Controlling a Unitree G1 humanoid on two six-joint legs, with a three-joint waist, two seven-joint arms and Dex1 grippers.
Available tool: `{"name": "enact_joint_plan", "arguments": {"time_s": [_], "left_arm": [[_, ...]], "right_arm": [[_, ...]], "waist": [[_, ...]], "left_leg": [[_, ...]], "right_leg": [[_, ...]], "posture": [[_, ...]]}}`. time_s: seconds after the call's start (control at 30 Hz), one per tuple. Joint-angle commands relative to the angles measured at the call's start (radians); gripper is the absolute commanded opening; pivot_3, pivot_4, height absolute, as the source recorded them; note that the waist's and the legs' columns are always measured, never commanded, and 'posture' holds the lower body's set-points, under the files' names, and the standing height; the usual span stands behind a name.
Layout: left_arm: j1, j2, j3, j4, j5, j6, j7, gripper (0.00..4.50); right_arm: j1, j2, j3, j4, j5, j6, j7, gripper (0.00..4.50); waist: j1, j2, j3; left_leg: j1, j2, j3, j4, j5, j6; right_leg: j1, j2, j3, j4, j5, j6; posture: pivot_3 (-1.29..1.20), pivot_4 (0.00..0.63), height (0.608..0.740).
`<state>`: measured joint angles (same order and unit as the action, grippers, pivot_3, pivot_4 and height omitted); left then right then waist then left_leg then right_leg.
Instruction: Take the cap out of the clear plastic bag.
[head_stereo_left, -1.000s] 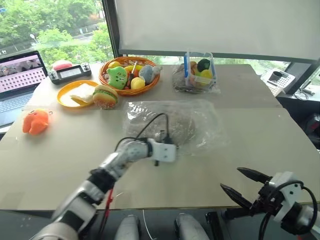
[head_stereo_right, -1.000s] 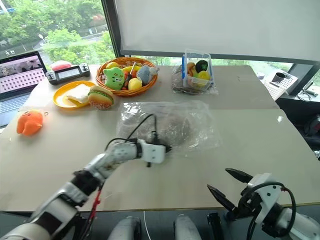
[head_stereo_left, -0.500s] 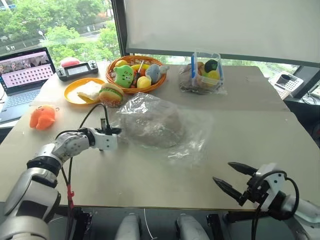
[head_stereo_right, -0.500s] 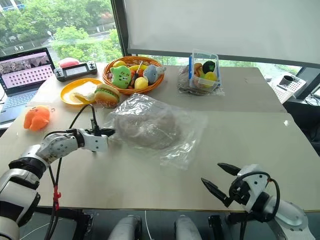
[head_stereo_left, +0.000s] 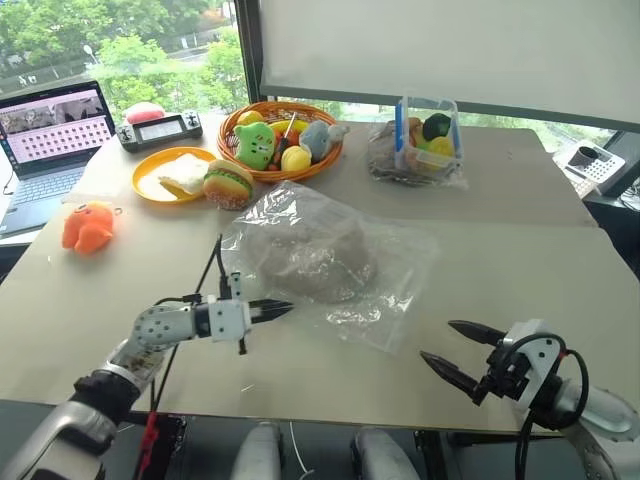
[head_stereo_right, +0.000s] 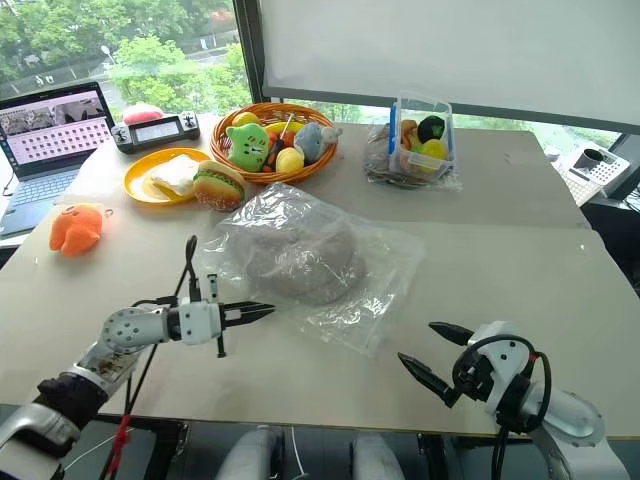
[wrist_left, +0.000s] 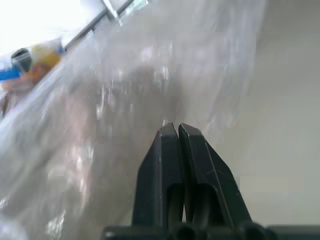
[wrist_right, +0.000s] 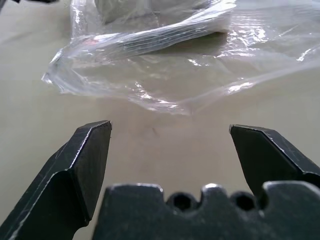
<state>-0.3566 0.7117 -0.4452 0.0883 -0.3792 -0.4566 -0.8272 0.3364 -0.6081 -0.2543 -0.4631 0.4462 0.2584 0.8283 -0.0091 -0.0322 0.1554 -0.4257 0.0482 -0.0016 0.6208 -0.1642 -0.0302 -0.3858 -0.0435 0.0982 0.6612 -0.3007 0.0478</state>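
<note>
The clear plastic bag's loose end slants away from the shut fingers of my left gripper, so I should open them, grip the bag's near corner (head_stereo_left: 378, 338) and pull it around.
The clear plastic bag (head_stereo_left: 385, 290) lies crumpled in the middle of the table. The grey-beige cap (head_stereo_left: 318, 262) is inside it, a domed lump toward the bag's left half. My left gripper (head_stereo_left: 285, 307) is shut and points level to the right, its tips at the bag's near left edge; in the left wrist view the shut fingers (wrist_left: 170, 150) meet the glossy plastic (wrist_left: 115, 100), and I cannot tell whether any film is pinched. My right gripper (head_stereo_left: 437, 341) stands wide open low at the near right, short of the bag's loose near corner (wrist_right: 150, 95).
At the back stand a wicker basket (head_stereo_left: 240, 165) of toy fruit, a yellow plate (head_stereo_left: 145, 185) with a toy burger (head_stereo_left: 228, 184), and a clear box (head_stereo_left: 425, 135) of fruit. An orange plush toy (head_stereo_left: 88, 225) and a laptop (head_stereo_left: 55, 125) are at the left.
My left gripper has swung from the bag's near side round to its left edge and now points right. The bag's left side now stands up higher. My right gripper has hardly moved.
</note>
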Motion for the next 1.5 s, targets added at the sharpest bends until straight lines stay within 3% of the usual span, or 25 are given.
{"name": "enact_joint_plan", "arguments": {"time_s": [0.03,0.13,0.47,0.5,0.87,1.37,1.4,1.5], "left_arm": [[-0.020,-0.094,-0.026,-0.076,0.018,0.192,-0.006,0.12],[-0.014,-0.164,-0.050,-0.087,0.062,0.241,-0.045,0.86],[-0.087,-0.275,-0.066,0.054,0.275,0.151,-0.104,4.35],[-0.093,-0.283,-0.069,0.071,0.295,0.135,-0.107,4.46],[-0.185,-0.402,-0.047,0.251,0.503,-0.016,0.031,4.46],[-0.158,-0.396,-0.028,0.225,0.509,-0.058,0.025,4.46],[-0.156,-0.395,-0.027,0.220,0.509,-0.058,0.025,4.04],[-0.149,-0.393,-0.025,0.207,0.509,-0.056,0.024,3.36]], "right_arm": [[0.008,-0.010,-0.022,-0.038,0.019,0.010,-0.010,4.50],[0.020,-0.022,-0.055,-0.065,0.032,0.030,-0.021,4.50],[0.130,-0.004,-0.131,-0.160,0.053,0.050,-0.060,4.50],[0.135,-0.001,-0.133,-0.167,0.055,0.051,-0.065,4.50],[0.177,0.018,-0.152,-0.203,0.059,0.046,-0.108,4.50],[0.156,0.021,-0.127,-0.183,0.042,0.044,-0.128,4.50],[0.157,0.022,-0.126,-0.182,0.041,0.043,-0.128,4.50],[0.160,0.025,-0.120,-0.179,0.035,0.039,-0.127,4.50]], "waist": [[-0.003,0.000,0.000],[-0.011,0.000,0.000],[-0.002,0.000,0.000],[-0.003,0.000,0.000],[-0.005,0.000,0.000],[-0.006,0.000,0.000],[-0.006,0.000,0.000],[-0.005,0.000,0.000]], "left_leg": [[0.000,0.000,0.000,0.003,0.000,0.000],[0.002,0.000,0.000,0.007,0.000,0.000],[0.000,-0.001,-0.001,0.006,0.000,0.001],[0.000,-0.001,-0.001,0.006,0.000,0.001],[-0.001,-0.001,-0.001,0.006,0.000,0.001],[-0.001,-0.001,-0.001,0.006,0.000,0.001],[0.000,-0.001,-0.001,0.006,0.000,0.001],[0.000,-0.001,-0.001,0.006,0.000,0.001]], "right_leg": [[0.001,0.001,0.000,0.000,0.000,0.001],[0.004,0.000,0.002,0.001,0.001,0.002],[0.002,0.001,0.002,0.001,0.000,0.001],[0.002,0.000,0.002,0.001,0.000,0.002],[0.002,0.001,0.002,0.000,0.001,0.002],[0.002,0.001,0.002,0.000,0.001,0.002],[0.002,0.001,0.002,0.000,0.001,0.002],[0.002,0.001,0.002,0.000,0.001,0.002]], "posture": [[0.00,0.150,0.740],[0.00,0.150,0.740],[0.00,0.150,0.740],[0.00,0.150,0.740],[0.00,0.150,0.740],[0.00,0.150,0.740],[0.00,0.150,0.740],[0.00,0.150,0.740]]}}
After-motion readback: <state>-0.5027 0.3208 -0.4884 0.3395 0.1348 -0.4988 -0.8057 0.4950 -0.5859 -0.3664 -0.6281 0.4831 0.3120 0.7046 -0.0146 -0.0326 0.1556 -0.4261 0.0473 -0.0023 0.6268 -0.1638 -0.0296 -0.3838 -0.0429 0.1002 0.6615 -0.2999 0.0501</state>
